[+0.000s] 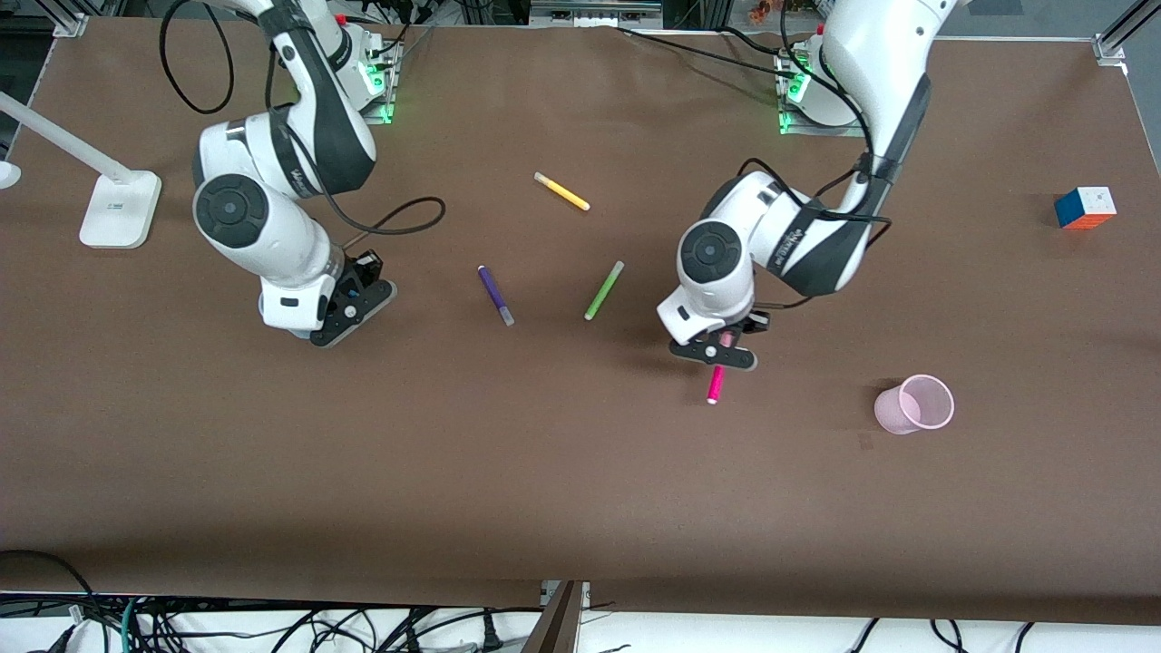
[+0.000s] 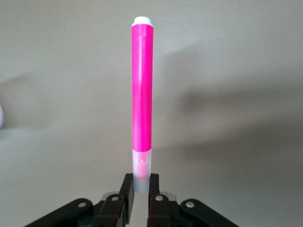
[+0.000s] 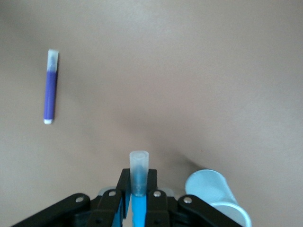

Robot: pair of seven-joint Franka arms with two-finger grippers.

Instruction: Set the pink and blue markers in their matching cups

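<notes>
Next, I release the blue marker from my right gripper inside the blue cup [image 1: 294, 306] [image 3: 219, 199] that stands close beside that gripper. The marker is now held near its greyish end.
My left gripper [image 1: 717, 352] is shut on the pale end of the pink marker [image 1: 715, 385]. The marker sticks out from the fingers toward the front camera, low over the table. It also shows in the left wrist view [image 2: 142, 94], pinched at the left gripper [image 2: 141, 182]. The pink cup [image 1: 914, 404] stands toward the left arm's end, apart from it. My right gripper [image 1: 352, 308] is shut on the blue marker [image 3: 138, 208] near its greyish end, as the right wrist view shows at the gripper [image 3: 138, 178]. The blue cup [image 3: 213, 191] is close beside it. The right arm hides that cup in the front view.
A purple marker [image 1: 495, 295], a lime-green marker [image 1: 604, 290] and a yellow marker [image 1: 561, 191] lie between the arms. The purple one also shows in the right wrist view [image 3: 50, 87]. A colour cube [image 1: 1085, 208] sits at the left arm's end, a white lamp base [image 1: 120, 209] at the right arm's end.
</notes>
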